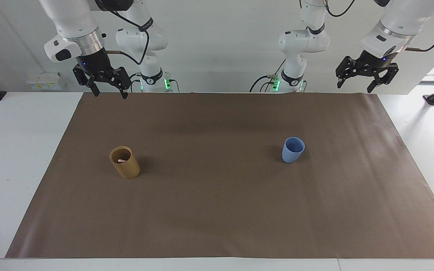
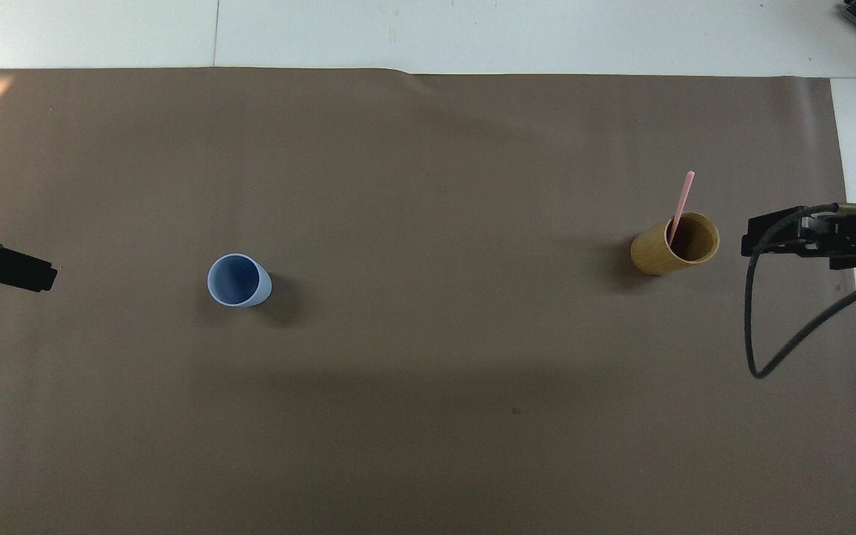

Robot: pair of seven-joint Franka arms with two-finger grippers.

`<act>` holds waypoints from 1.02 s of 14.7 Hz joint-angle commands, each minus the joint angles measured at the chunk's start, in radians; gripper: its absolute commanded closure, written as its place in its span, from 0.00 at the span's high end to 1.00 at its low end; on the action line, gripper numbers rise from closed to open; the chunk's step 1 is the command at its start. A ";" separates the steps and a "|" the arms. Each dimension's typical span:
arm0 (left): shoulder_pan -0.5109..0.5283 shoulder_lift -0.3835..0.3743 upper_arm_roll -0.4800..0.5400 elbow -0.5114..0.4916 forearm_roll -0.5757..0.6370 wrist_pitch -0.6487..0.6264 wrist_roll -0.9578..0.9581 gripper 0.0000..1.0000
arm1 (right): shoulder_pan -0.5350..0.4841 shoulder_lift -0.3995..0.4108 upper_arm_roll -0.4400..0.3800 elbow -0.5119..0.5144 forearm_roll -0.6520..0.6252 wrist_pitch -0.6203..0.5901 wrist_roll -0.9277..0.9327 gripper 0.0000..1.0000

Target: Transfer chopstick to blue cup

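Note:
My right gripper will move to the pale-pink chopstick next and close on the chopstick's upper end [image 2: 689,179], above the tan bamboo holder's rim.
A pale-pink chopstick [image 2: 681,200] stands in a tan bamboo holder [image 2: 675,244] toward the right arm's end of the table; in the facing view only its tip [image 1: 123,160] shows inside the holder [image 1: 124,162]. The blue cup [image 1: 292,149] stands upright and empty toward the left arm's end, and shows in the overhead view too [image 2: 237,280]. My right gripper [image 1: 109,92] hangs open and empty over the mat's right edge in the overhead view. My left gripper [image 1: 354,86] hangs open and empty there too. Both wait, well apart from the cups. Their tips show in the overhead view: left gripper [image 2: 38,273], right gripper [image 2: 755,241].
A brown mat [image 1: 217,210] covers most of the white table [image 1: 17,158]. A black cable [image 2: 759,327] loops down from the right gripper beside the holder.

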 commanded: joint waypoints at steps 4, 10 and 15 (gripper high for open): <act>0.006 -0.036 0.002 -0.080 -0.019 0.066 -0.040 1.00 | -0.006 -0.020 0.002 -0.030 0.022 0.025 -0.014 1.00; 0.002 -0.033 0.002 -0.068 -0.025 0.055 -0.033 1.00 | -0.026 0.024 0.000 -0.007 0.006 0.060 -0.025 1.00; 0.008 -0.051 0.002 -0.095 -0.027 0.052 -0.041 1.00 | -0.018 0.199 0.002 0.163 0.002 0.076 -0.025 1.00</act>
